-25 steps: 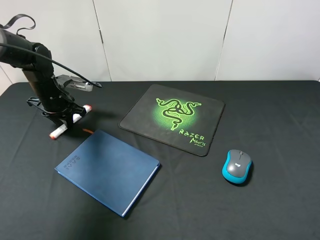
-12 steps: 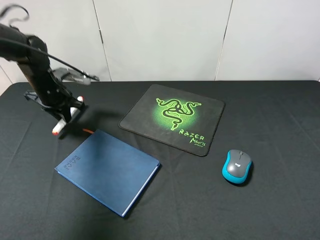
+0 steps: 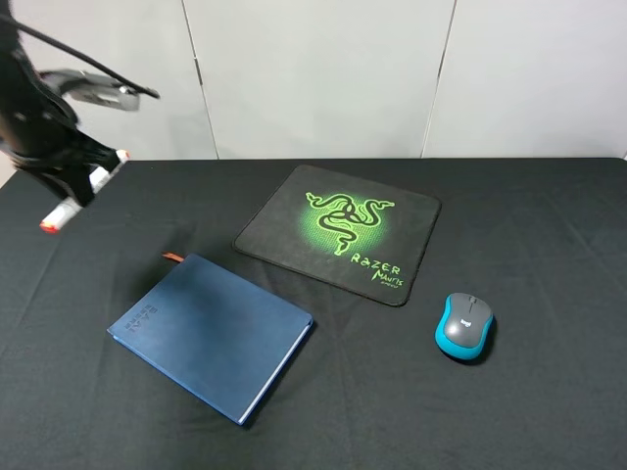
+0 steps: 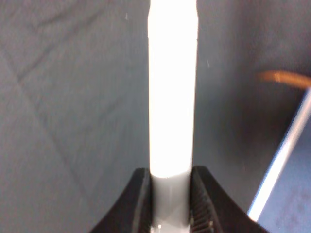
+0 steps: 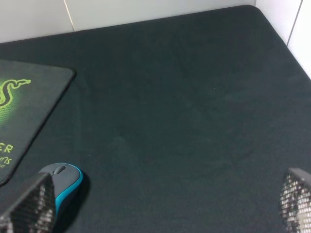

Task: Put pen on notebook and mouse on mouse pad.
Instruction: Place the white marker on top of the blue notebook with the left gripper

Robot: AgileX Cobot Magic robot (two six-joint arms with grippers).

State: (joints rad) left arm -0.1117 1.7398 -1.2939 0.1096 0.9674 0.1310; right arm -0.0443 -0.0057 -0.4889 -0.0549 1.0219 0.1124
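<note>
The white pen will go down across the middle of the dark blue notebook's cover (image 3: pixel 199 320) from my left gripper.
My left gripper (image 3: pixel 76 184) is shut on the white pen (image 3: pixel 83 188) and holds it in the air at the far left, tilted, red tips showing. In the left wrist view the pen (image 4: pixel 172 97) runs straight out from between the fingers (image 4: pixel 141 199). The dark blue notebook (image 3: pixel 211 333) lies flat, below and to the right of the pen. The grey and teal mouse (image 3: pixel 464 325) sits on the cloth to the right of the black Razer mouse pad (image 3: pixel 338 230). My right gripper (image 5: pixel 160 213) is open above the table, with the mouse (image 5: pixel 63 182) near one fingertip.
A black cloth (image 3: pixel 549 215) covers the table, with white wall panels behind. The notebook's orange ribbon (image 4: pixel 284 77) and pale page edge (image 4: pixel 282 160) show in the left wrist view. The table's far right corner (image 5: pixel 252 9) appears in the right wrist view.
The left gripper has risen off the table with the pen and swung up and to the left, away from the notebook. Mouse, pad and notebook have not moved.
</note>
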